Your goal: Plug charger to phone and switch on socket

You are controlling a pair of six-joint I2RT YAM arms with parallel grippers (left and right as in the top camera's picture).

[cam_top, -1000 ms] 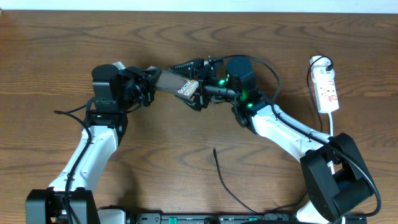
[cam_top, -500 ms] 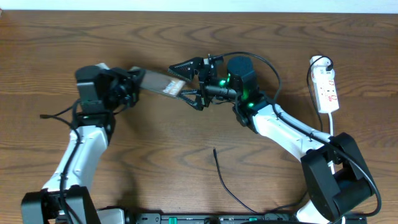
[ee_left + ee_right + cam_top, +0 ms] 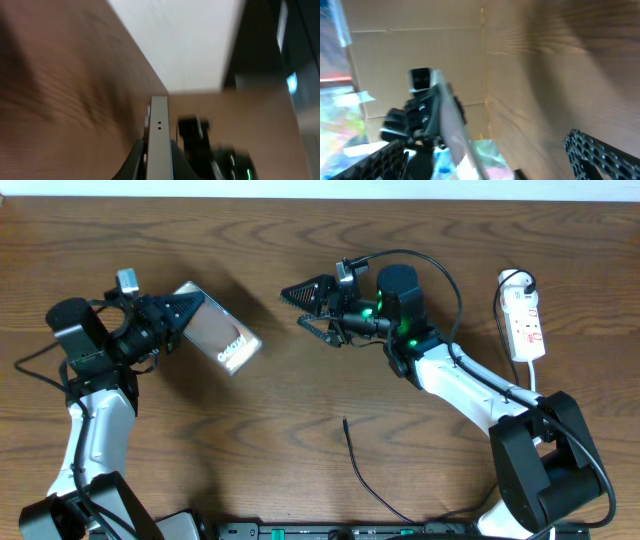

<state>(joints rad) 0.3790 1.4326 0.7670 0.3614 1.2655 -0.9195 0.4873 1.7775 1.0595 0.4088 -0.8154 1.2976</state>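
Note:
I should close my right gripper on the black plug (image 3: 347,429) of the charger cable, behind the plug's metal tip.
The phone (image 3: 220,341), a glossy brownish slab with white lettering, is held above the table by my left gripper (image 3: 188,307), which is shut on its far-left end. In the left wrist view the phone (image 3: 159,142) shows edge-on between the jaws. My right gripper (image 3: 312,308) is open and empty, apart from the phone to its left. The right wrist view shows the phone (image 3: 454,131) ahead between the spread fingers (image 3: 490,165). The charger cable (image 3: 357,465) lies on the table near the front, plug tip pointing away. The white socket (image 3: 525,320) lies at the far right.
The socket's white cord (image 3: 533,385) runs toward the front beside the right arm's base. Thick black arm cables loop over the right arm (image 3: 440,280). The wooden table (image 3: 300,410) lies between the arms.
My left arm has swung left, carrying the phone away from the right gripper. The right gripper has opened, let go of the phone and stayed near the middle.

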